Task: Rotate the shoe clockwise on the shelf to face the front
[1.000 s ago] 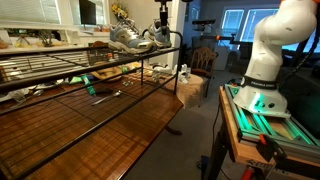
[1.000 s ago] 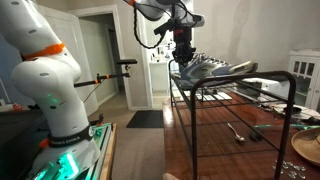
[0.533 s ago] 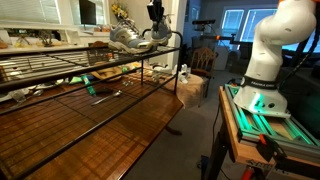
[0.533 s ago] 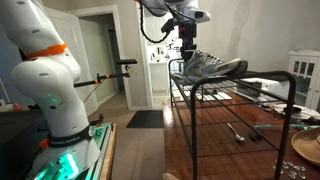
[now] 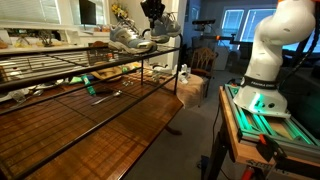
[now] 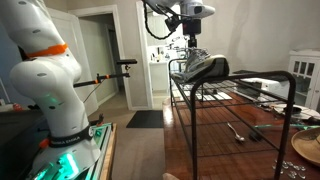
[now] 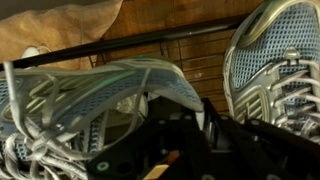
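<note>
Next, I put the held shoe down, as it still lies along the shelf's bar, then open my gripper, turn it, and grip the shoe's heel [image 7: 177, 82] at a new angle.
Two grey-silver sneakers are at the end of the black wire shelf [image 5: 60, 72], which also shows in an exterior view [image 6: 235, 88]. My gripper [image 6: 193, 47] comes down from above and is shut on one shoe [image 6: 207, 68], holding it at the shelf's end with one end turned toward the camera. In an exterior view the gripper [image 5: 155, 17] holds that shoe [image 5: 169, 24] beside the other sneaker [image 5: 125, 38]. In the wrist view the held shoe [image 7: 90, 85] fills the left, my gripper [image 7: 185, 125] is dark at the bottom, and the other sneaker [image 7: 270, 60] is at the right.
A glossy brown wooden surface [image 5: 100, 130] lies under the rack, with small tools [image 6: 240, 130] and a bowl [image 6: 305, 150] on it. The robot base [image 6: 64, 158] stands on a green-lit platform [image 5: 265, 120] beside the shelf. A chair [image 5: 203, 58] is beyond the shelf's end.
The gripper has risen with the shoe and turned it: the shoe was side-on and low on the rack, and now it is higher and end-on. The other sneaker has not moved.
</note>
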{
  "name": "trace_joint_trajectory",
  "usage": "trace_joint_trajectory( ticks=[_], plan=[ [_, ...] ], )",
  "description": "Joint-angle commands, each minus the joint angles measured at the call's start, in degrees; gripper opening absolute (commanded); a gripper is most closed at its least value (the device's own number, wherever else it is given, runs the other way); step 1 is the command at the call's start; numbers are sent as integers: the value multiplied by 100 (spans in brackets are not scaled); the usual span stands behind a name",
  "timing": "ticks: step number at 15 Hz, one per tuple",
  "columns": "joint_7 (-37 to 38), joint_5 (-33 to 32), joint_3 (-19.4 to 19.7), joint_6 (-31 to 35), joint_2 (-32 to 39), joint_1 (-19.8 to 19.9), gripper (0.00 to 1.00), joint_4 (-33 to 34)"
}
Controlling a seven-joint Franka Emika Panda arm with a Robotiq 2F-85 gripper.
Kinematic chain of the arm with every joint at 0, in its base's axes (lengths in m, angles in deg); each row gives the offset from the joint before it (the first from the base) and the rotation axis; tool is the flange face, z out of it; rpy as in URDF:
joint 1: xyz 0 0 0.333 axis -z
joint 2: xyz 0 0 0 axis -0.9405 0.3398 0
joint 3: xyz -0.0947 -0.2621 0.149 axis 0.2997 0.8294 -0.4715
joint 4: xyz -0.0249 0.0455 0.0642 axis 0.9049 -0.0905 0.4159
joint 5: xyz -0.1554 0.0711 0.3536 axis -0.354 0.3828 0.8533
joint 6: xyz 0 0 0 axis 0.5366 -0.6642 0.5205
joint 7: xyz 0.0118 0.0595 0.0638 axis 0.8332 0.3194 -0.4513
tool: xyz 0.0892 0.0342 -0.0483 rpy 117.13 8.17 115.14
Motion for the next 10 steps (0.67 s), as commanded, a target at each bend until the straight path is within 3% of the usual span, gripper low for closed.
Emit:
trace_joint_trajectory(
  ticks=[1,10],
  plan=[
    [710,58,-89,360,-110,96,3,-96],
    [1827,94,-78,1044,-163,113,3,-415]
  ],
)
